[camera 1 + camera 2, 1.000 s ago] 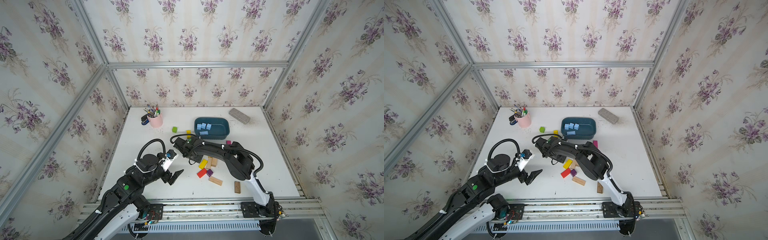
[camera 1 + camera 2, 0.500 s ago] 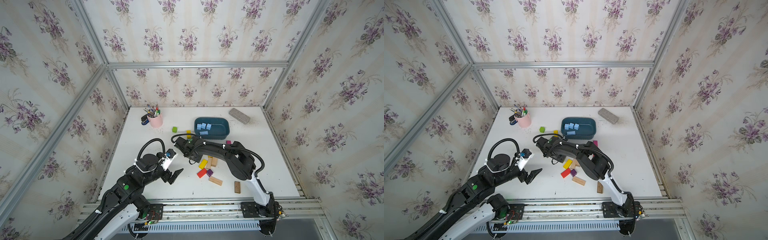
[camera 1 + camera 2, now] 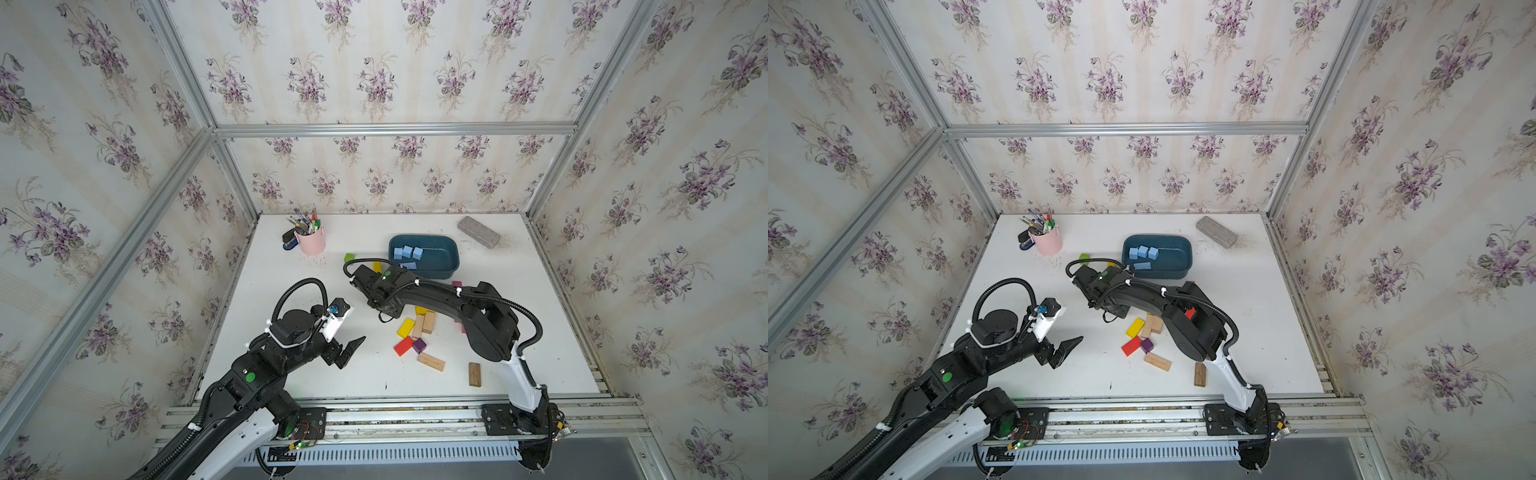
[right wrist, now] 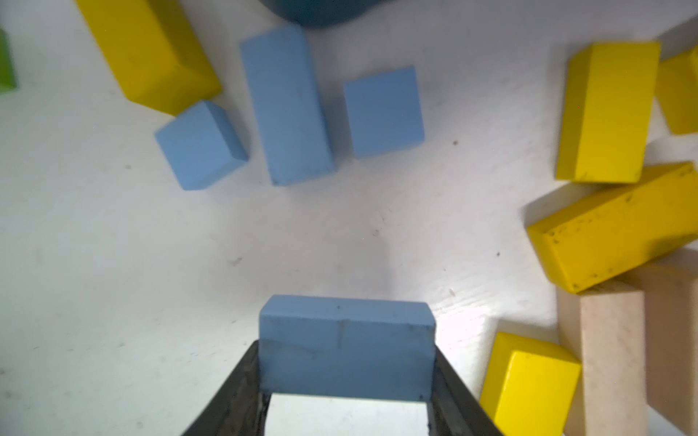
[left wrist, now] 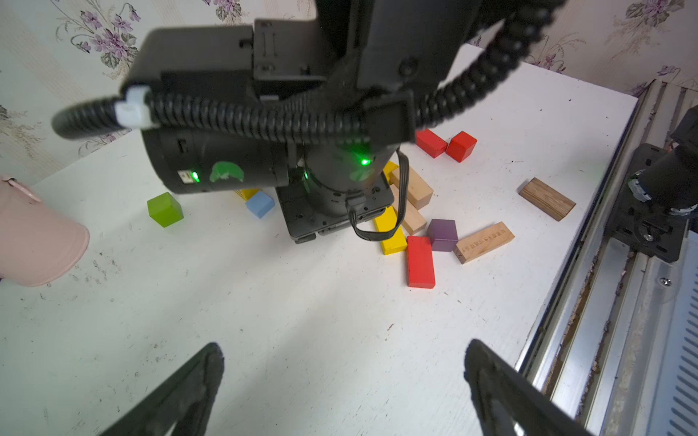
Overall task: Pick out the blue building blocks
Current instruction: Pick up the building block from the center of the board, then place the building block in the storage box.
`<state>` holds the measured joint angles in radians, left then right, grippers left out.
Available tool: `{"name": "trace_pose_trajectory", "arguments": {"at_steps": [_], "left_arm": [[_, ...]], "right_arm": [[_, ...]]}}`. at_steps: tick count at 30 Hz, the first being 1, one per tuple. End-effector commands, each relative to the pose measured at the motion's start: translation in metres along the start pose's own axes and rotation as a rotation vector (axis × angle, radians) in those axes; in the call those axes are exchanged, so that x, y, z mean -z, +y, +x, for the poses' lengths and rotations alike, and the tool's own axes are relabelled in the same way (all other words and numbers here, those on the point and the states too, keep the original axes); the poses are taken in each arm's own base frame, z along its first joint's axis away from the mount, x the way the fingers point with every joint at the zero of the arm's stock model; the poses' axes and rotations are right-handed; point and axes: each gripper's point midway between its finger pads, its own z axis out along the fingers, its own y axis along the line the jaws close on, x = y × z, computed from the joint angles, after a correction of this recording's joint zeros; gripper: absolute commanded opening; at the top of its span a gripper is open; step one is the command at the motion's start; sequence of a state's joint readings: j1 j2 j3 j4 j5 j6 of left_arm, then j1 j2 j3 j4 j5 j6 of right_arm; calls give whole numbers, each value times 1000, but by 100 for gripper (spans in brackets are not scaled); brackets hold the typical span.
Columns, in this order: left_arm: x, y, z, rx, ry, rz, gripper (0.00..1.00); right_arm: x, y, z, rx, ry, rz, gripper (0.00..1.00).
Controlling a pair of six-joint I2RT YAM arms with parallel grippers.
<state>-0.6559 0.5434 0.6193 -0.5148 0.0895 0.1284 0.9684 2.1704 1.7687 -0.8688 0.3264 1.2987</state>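
Note:
My right gripper has the oblong blue building block to place. It will let go of the block in the tub's empty end [image 3: 436, 254] nearest the grey brick.
In the right wrist view my right gripper [image 4: 345, 353] is shut on a light blue oblong block [image 4: 345, 339], its fingers pressing on both short ends. Three more blue building blocks lie loose on the table beyond it: a cube [image 4: 202, 145], an oblong brick [image 4: 287, 103] and a square one [image 4: 383, 111]. Several blue blocks [image 3: 407, 251] [image 3: 1143, 252] lie in the dark teal tub [image 3: 446, 253] in both top views. There the right wrist [image 3: 380, 291] hides its own jaws. My left gripper [image 5: 343, 349] [image 3: 349, 351] hangs open over bare table, holding nothing.
Yellow, red, purple and plain wooden blocks [image 3: 415, 332] lie scattered in front of the right arm. A green cube [image 3: 349, 257] sits near the tub. A pink pen cup [image 3: 310, 241] stands at the back left and a grey brick [image 3: 478, 232] at the back right.
The right arm's wrist has edged slightly to the right over the blocks. The left arm has not moved.

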Motion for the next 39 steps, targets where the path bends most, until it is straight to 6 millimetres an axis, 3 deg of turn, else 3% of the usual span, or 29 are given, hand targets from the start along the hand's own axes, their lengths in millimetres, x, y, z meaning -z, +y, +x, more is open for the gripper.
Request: {"name": "trace_pose_trajectory", "arguments": {"at_steps": [1, 8, 18, 35, 39], "left_arm": [[0, 2, -3, -9, -14, -14, 99], [2, 2, -4, -4, -20, -12, 99], [3, 6, -6, 5, -25, -38, 99], [1, 5, -4, 13, -15, -30, 99], [2, 6, -5, 10, -19, -35, 99]], "right_arm": [[17, 1, -29, 36, -73, -15, 48], [35, -4, -100, 73, -179, -9, 48], [19, -25, -168, 126, -221, 36, 48], [-34, -53, -216, 260, -200, 79, 48], [-49, -71, -236, 272, -193, 99, 48]]}}
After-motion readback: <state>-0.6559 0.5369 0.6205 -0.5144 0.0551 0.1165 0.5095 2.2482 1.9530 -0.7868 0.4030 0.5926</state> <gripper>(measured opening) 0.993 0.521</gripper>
